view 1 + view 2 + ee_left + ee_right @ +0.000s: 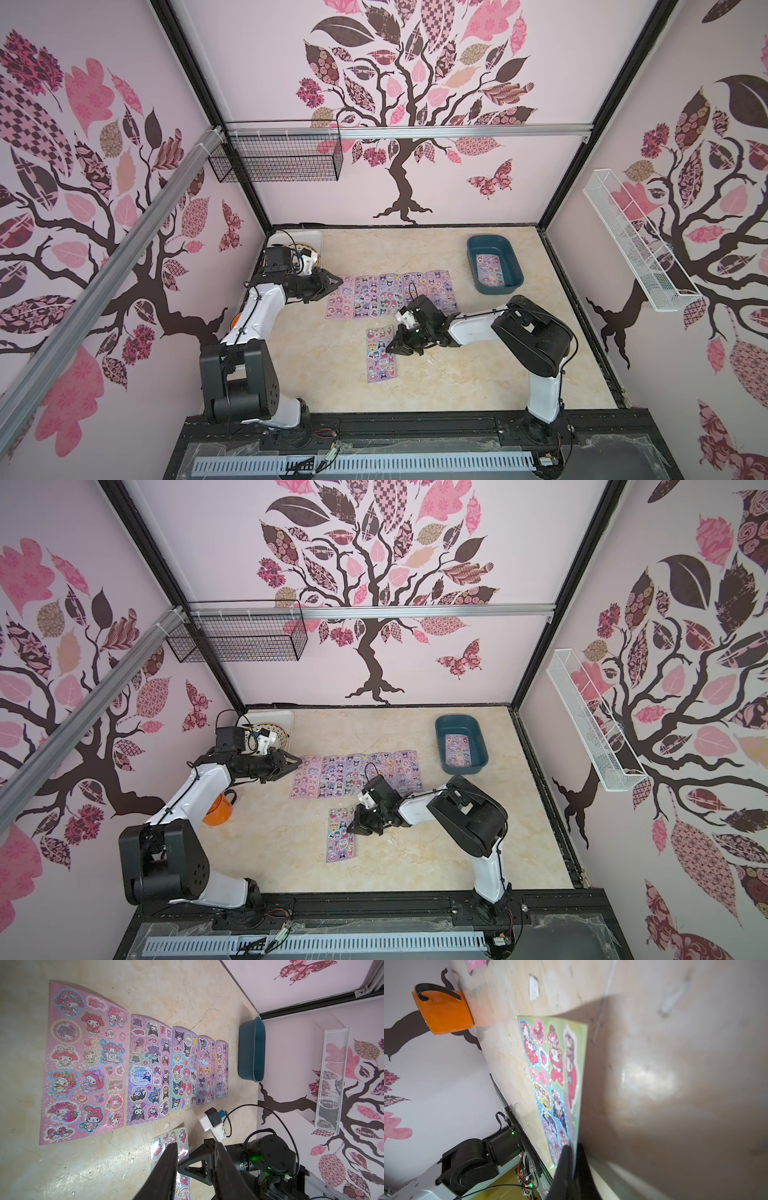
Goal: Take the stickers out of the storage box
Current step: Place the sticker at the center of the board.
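My right gripper needs to let go of the bluish sheet so that it lies flat on the table (378,348), just in front of the row of stickers.
The teal storage box (473,245) (441,726) stands at the back right with one sheet of stickers (490,270) (457,749) flat on its floor. Several sticker sheets (390,295) (357,777) (83,1064) lie side by side in a row mid-table. In front of that row, my right gripper (390,347) (352,828) (572,1147) is shut on the edge of a bluish sheet (380,359) (341,839) (554,1076) low over the table. My left gripper (338,282) (299,763) (196,1145) hovers at the row's left end, open, with nothing between its fingers.
An orange mug (218,810) (444,1012) stands by the left arm. A white tray (318,237) sits in the back left corner. A black wire basket (278,158) hangs on the back wall, and a white one (636,245) hangs on the right wall.
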`<state>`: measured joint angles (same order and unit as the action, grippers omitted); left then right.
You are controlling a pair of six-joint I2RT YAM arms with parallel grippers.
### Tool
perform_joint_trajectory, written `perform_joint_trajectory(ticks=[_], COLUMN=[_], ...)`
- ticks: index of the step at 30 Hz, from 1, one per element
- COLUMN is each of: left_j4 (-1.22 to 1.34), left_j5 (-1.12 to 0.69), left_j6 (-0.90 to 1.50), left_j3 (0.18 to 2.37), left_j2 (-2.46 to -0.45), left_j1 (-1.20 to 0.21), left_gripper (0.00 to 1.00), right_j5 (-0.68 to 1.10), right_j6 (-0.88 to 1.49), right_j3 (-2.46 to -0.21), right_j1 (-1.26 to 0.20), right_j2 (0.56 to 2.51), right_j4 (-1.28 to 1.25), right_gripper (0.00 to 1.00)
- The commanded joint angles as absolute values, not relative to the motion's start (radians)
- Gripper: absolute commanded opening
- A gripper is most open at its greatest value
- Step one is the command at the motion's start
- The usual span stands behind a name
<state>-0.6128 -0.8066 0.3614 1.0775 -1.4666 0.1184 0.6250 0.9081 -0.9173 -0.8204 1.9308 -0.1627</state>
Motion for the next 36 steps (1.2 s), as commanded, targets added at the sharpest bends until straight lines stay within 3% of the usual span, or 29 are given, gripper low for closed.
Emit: perform_joint_trajectory(ticks=[1,20,23,29,36], left_j4=[-0.595,-0.642,-0.644,-0.65,-0.623], left_j5=[-0.83,-0.79,-0.784,-0.778,-0.771], left_j6=[0.346,0.3,0.296,0.296,0.32], left_j3=[1.068,1.097,1.097,1.1,1.099], left_j2=[-1.455,-1.465,-1.463,-1.461,-1.449], left_j1=[0.099,0.034,0.028,0.017,0.011], left_gripper=[0.35,0.35,0.36,0.36,0.36], right_j5=[0.553,0.528,0.509,0.435,0.364], right_j6=[0.899,0.868,0.854,0.792,0.721], right_j3=[-0.921,-0.978,-0.967,-0.953,-0.952], right_j1=[-0.817,-0.817,-0.817,-0.817,-0.805], right_j2=[1.965,2.0,1.975,1.902,1.83], right_j4=[-0.151,-0.085,-0.053,0.063,0.186], right_gripper=[0.0,0.01,0.07,0.29,0.33])
